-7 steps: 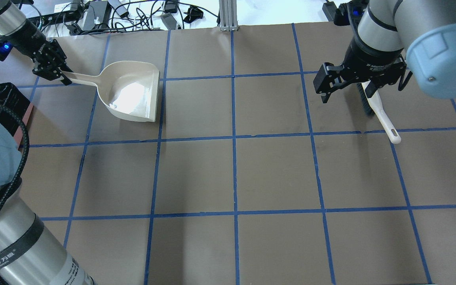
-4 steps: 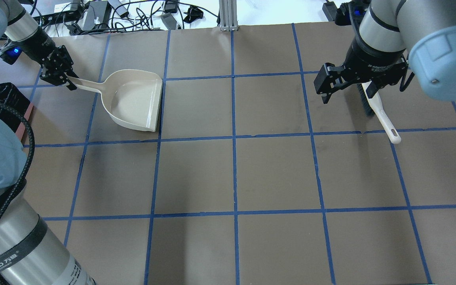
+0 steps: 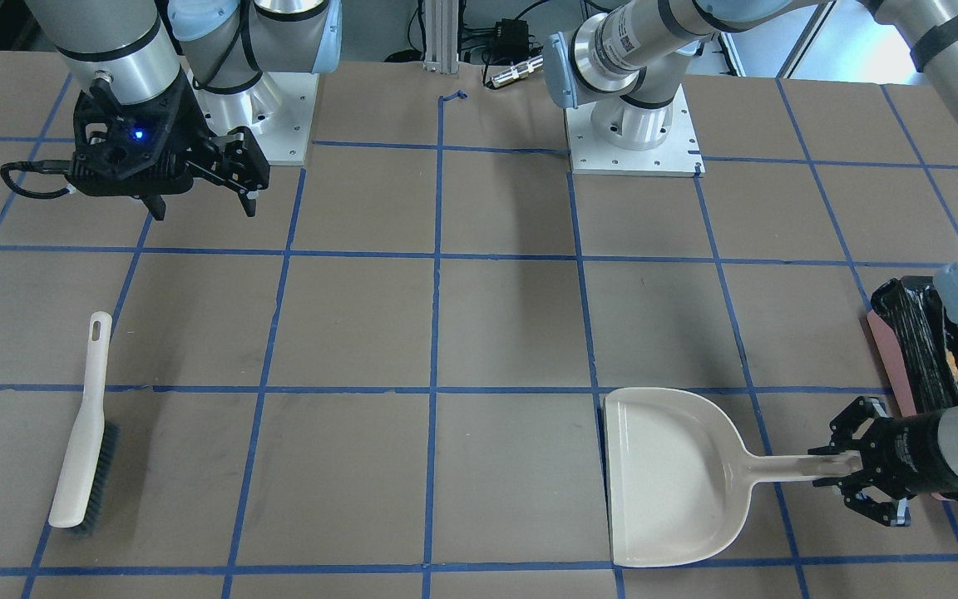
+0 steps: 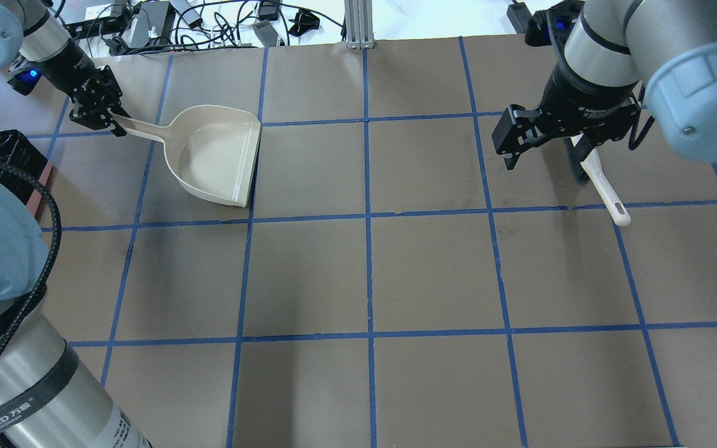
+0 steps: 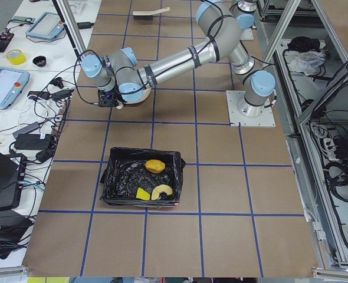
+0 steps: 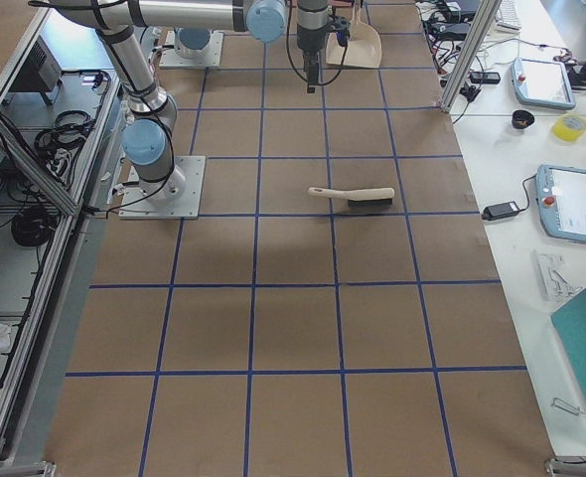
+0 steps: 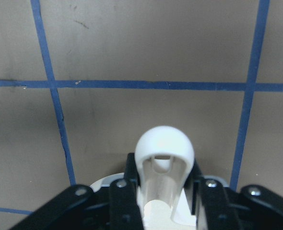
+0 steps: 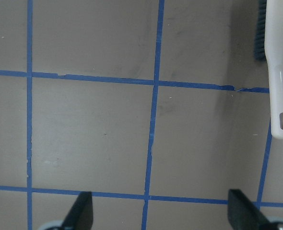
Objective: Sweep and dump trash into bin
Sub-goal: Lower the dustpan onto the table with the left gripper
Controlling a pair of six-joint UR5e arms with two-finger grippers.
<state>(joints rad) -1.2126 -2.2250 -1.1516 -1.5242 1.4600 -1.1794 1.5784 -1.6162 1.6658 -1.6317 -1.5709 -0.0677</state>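
Note:
The robot's left gripper will release the beige dustpan flat on the brown tabletop [image 3: 663, 476] beside the pinkish bin, covering blue tape.
The trash lies inside the bin [image 5: 116, 177]: an orange-yellow lump [image 5: 154, 166], a cream curved slice [image 5: 162, 192] and a yellow sponge wedge [image 5: 142, 193]. The pinkish bin with its black bag [image 3: 907, 333] stands at the table's left edge [image 4: 4, 155]. My left gripper [image 4: 100, 118] is shut on the handle of the empty beige dustpan [image 4: 218, 158] [image 3: 670, 474], which lies level beside the bin. My right gripper [image 4: 545, 155] is open and empty above the table, next to the beige hand brush [image 4: 601, 186].
The brush [image 3: 84, 433] lies flat on the table at the far right, handle toward the robot. Cables and power supplies [image 4: 147, 22] sit past the table's far edge. Blue tape lines grid the brown tabletop [image 4: 371, 274].
My left gripper has carried the dustpan a little to the right and turned it level. The right gripper has hardly moved and stays open.

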